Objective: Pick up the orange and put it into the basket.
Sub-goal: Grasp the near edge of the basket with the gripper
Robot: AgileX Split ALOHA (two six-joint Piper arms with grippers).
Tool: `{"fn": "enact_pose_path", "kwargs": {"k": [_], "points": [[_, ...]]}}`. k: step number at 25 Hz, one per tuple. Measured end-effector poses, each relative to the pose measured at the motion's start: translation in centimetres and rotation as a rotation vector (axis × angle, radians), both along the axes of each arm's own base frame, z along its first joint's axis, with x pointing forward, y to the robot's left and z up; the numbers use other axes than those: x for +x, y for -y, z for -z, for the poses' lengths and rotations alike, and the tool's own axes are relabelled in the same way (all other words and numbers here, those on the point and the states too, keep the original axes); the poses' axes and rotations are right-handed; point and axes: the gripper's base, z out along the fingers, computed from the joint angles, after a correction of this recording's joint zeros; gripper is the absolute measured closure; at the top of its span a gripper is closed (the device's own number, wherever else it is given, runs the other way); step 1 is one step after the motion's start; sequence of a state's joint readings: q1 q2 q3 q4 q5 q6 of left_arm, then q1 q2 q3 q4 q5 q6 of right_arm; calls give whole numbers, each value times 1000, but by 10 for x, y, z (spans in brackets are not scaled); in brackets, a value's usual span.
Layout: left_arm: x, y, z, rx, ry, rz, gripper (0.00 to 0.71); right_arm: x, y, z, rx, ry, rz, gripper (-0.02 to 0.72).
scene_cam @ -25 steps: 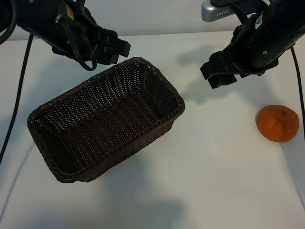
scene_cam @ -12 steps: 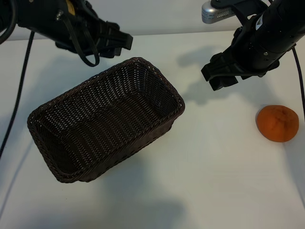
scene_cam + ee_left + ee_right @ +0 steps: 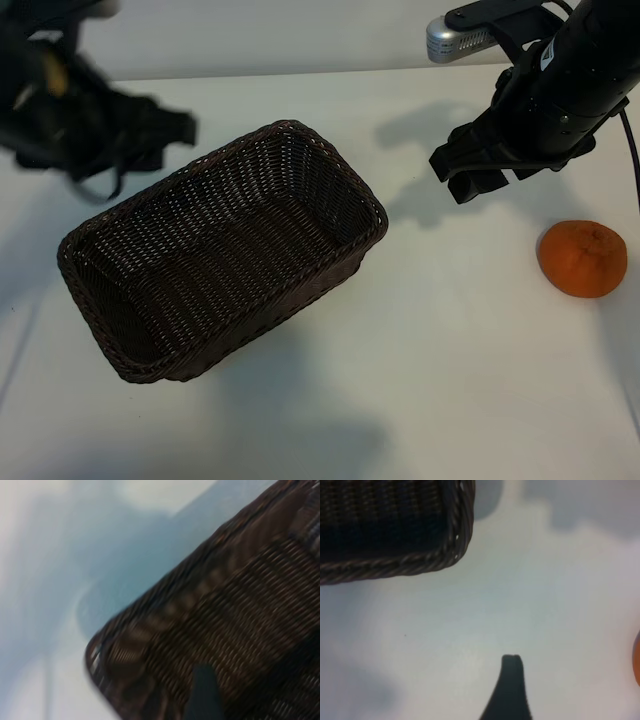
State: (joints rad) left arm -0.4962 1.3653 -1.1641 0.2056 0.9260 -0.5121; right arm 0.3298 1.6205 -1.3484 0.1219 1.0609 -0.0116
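Next, I close my left gripper on the middle of the short rim [image 3: 92, 312] of the basket, at the end that is farthest from the orange.
The orange [image 3: 582, 258] lies on the white table at the far right; only a sliver of it [image 3: 637, 660] shows in the right wrist view. The dark brown wicker basket [image 3: 215, 250] sits slantwise at centre left, with nothing in it. My right gripper [image 3: 470, 175] hovers open and empty between the basket and the orange, above and to the left of the fruit. My left gripper [image 3: 172, 130] is a blur of motion beyond the basket's far left side, apart from it. The left wrist view shows one finger [image 3: 202, 695] over the basket's weave [image 3: 225, 610].
The white table [image 3: 430, 380] stretches bare in front of the basket and the orange. A silver-tipped fixture [image 3: 455, 38] juts out above the right arm. The basket's corner [image 3: 455, 535] shows in the right wrist view, with a finger [image 3: 510, 685] over bare table.
My left arm has swung quickly leftward, away from the basket's far corner. My right gripper has drifted slightly right. Basket and orange have not moved.
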Motion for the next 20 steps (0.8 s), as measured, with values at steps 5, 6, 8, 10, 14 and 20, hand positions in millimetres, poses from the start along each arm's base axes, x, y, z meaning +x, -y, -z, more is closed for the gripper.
{"fn": "enact_pose_path", "kwargs": {"k": [5, 6, 8, 10, 14, 20], "points": [[-42, -28, 13, -5, 18, -130, 167, -1, 0, 0, -4, -13, -2, 106], [-49, -34, 17, -1, 24, -166, 167, -1, 0, 0, -5, -15, -2, 106], [-58, -43, 26, 0, 45, -239, 167, -2, 1, 1, -7, -19, -3, 106], [-65, -49, 37, -13, 56, -327, 167, -2, 1, 1, -8, -23, -3, 106], [-66, -53, 52, -57, 92, -462, 167, -2, 1, 1, -8, -23, -3, 106], [-55, -51, 64, -77, 114, -562, 168, -2, 1, 1, -8, -28, -3, 106]]}}
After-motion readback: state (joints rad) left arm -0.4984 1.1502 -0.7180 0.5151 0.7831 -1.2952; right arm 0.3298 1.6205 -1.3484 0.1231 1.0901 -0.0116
